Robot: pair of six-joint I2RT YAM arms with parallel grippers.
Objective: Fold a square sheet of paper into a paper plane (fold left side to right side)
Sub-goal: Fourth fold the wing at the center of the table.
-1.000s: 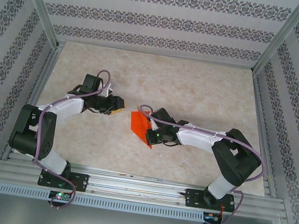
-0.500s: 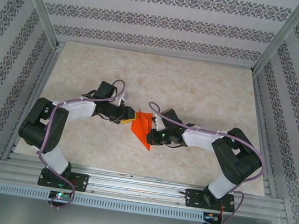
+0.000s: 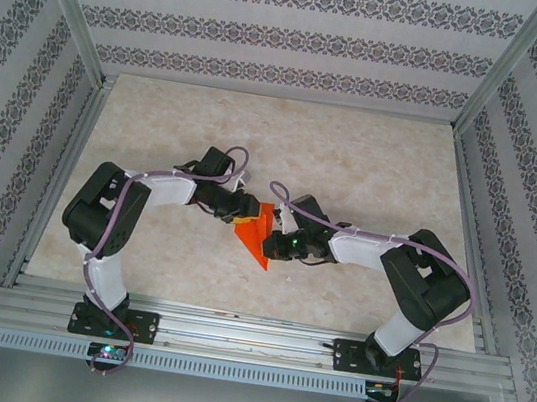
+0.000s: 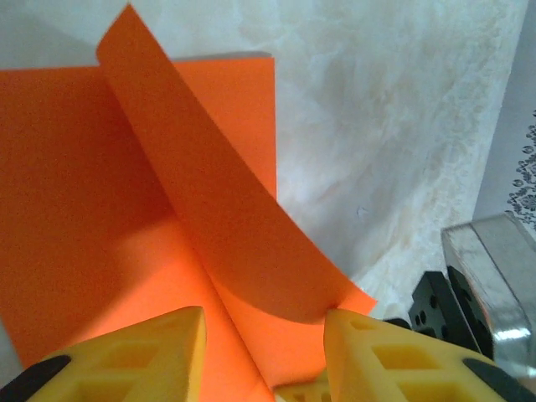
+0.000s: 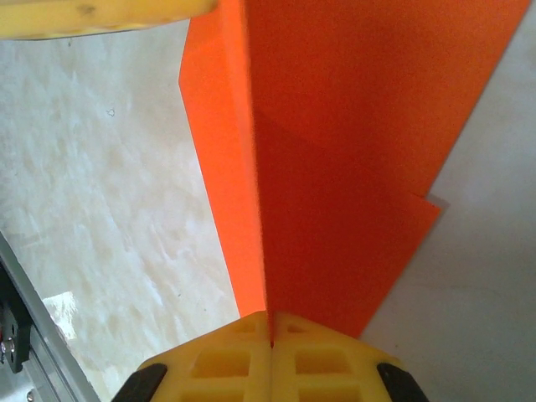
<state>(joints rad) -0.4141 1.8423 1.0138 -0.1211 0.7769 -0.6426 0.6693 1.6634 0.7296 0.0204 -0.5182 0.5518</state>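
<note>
The flap stands up short of the sheet's opposite edge, so my right gripper will retake the flap's edge point(image 5: 263, 280) and pull it over while my left gripper presses.
The square sheet of paper point(image 3: 257, 231) is bright orange and stands up off the table, partly folded, at the centre. My right gripper point(image 3: 272, 243) is shut on its right edge; in the right wrist view the yellow jaws point(image 5: 270, 325) pinch the paper point(image 5: 352, 159) along a crease. My left gripper point(image 3: 240, 215) meets the sheet from the left. Its yellow fingers point(image 4: 159, 352) stand apart, open, with a curled flap of the paper point(image 4: 218, 201) rising between them and touching the right finger. The paper plane is not formed; the paper is a creased sheet.
The marble-patterned table point(image 3: 355, 163) is walled by patterned panels at the back and both sides. An aluminium rail point(image 3: 248, 338) carries both arm bases at the near edge. A left finger point(image 5: 100, 15) shows at the top of the right wrist view.
The left arm has swung right until its gripper reached the paper. The right gripper has kept its grip, and the sheet was already folded upright.
</note>
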